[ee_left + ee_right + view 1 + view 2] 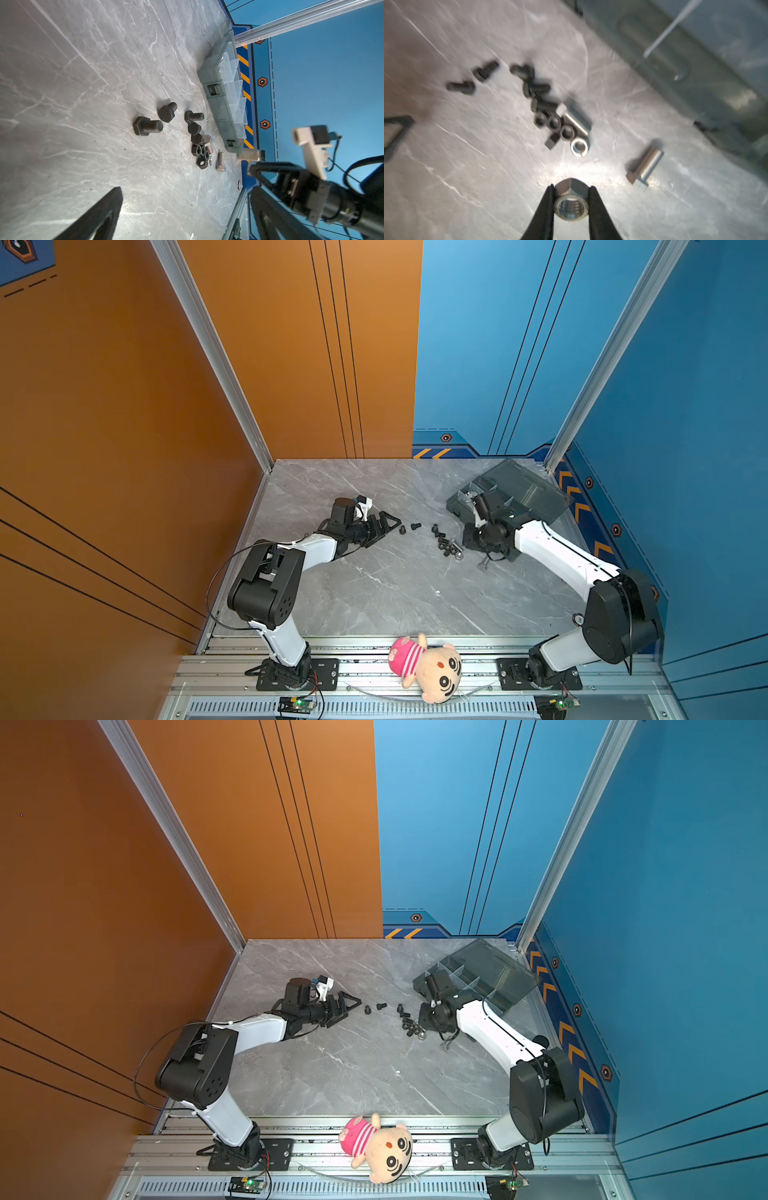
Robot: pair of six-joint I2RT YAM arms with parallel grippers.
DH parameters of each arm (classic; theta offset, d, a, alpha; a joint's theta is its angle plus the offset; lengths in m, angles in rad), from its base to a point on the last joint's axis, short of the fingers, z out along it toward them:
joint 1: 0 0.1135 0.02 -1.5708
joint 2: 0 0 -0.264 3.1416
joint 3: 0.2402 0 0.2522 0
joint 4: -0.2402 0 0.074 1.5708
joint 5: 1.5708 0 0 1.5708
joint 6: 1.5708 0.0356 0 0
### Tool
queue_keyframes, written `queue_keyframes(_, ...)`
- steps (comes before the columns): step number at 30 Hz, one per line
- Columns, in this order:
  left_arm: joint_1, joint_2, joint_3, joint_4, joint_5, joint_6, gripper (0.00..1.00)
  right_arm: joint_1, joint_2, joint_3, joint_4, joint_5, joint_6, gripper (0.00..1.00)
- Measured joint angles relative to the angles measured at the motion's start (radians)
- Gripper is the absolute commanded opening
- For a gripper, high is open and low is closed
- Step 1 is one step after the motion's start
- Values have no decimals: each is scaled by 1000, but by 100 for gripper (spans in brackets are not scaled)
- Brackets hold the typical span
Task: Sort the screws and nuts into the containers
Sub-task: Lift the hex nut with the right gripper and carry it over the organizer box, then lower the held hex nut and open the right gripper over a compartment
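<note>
Next, my right gripper lets go of the silver nut in the grey organizer box's compartment (488,509) beside the silver pieces.
My right gripper (571,188) is shut on a silver nut (571,204), held a little above the table. Below it lie another silver nut (579,147), black nuts (554,124), two silver screws (643,168) and several black screws (538,88). In both top views this pile (442,539) lies between the arms, and the right wrist (490,535) hides that gripper's fingers. The grey organizer box (519,493) stands open at the back right, its compartments (232,83) facing up. My left gripper (390,522) rests open and empty, left of two black screws (409,527).
One silver screw lies next to the box's near end. A plush doll (428,666) lies on the front rail between the arm bases. The blue wall (665,448) runs close behind the box.
</note>
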Motion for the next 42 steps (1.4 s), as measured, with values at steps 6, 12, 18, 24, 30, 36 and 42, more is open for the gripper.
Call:
queue_keyframes(6,0,0,0,0,0,0,98,-142,88,195,-1,-20,-52,0)
queue_keyframes(12,-13,0,1,0,0,0,98,-230,280,383,-5,-25,-60,0)
queue_keyframes(18,-14,0,1,0,0,0,98,-276,444,523,-15,-25,-60,0)
queue_keyframes(24,-14,0,1,0,0,-1,98,-286,552,599,-30,-25,-59,0)
queue_keyframes(30,-14,0,1,0,0,-1,98,-286,607,629,-37,-24,-56,0)
queue_keyframes(36,-14,0,1,0,0,-3,98,-288,616,629,-38,-18,-57,0)
queue_keyframes(42,-14,0,1,0,0,-7,98,-295,617,616,-38,-12,-60,6)
